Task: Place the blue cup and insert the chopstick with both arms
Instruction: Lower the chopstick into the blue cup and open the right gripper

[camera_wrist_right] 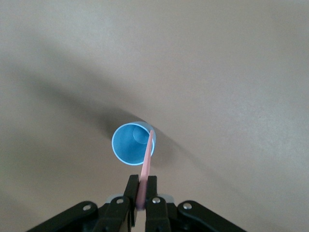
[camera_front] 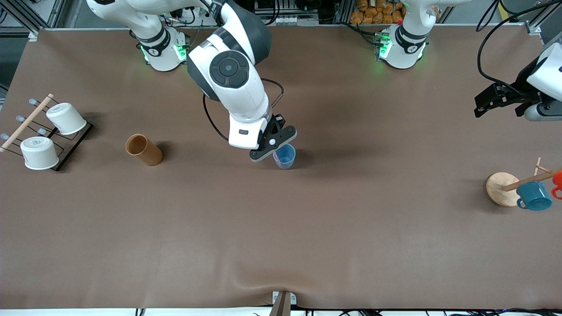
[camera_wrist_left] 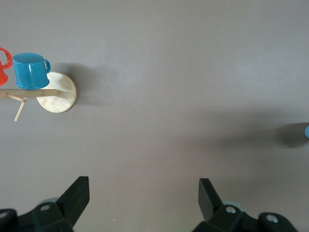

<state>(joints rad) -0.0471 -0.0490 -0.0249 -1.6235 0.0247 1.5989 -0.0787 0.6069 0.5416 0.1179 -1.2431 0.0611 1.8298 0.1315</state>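
My right gripper has the pale-pink chopstick. It will release it inside the blue cup [camera_front: 284, 156] [camera_wrist_right: 134, 143], so that the chopstick is left leaning against the cup's rim.
The blue cup [camera_front: 285, 157] stands upright, mouth up, near the middle of the table; it also shows in the right wrist view [camera_wrist_right: 131, 143]. My right gripper [camera_front: 273, 147] hangs just over the cup and is shut on the pale-pink chopstick [camera_wrist_right: 147, 162]. The stick points down from the gripper [camera_wrist_right: 142, 186], and its lower end is at the cup's rim. I cannot tell whether the tip is inside. My left gripper [camera_front: 480, 104] waits open and empty over the left arm's end of the table, its fingers [camera_wrist_left: 75, 193] wide apart.
A teal mug [camera_front: 533, 196] and an orange mug [camera_front: 557, 181] hang on a wooden rack with a round base [camera_front: 500, 188] at the left arm's end. A brown cylinder [camera_front: 143, 149] and two white cups [camera_front: 66, 118] on a rack are at the right arm's end.
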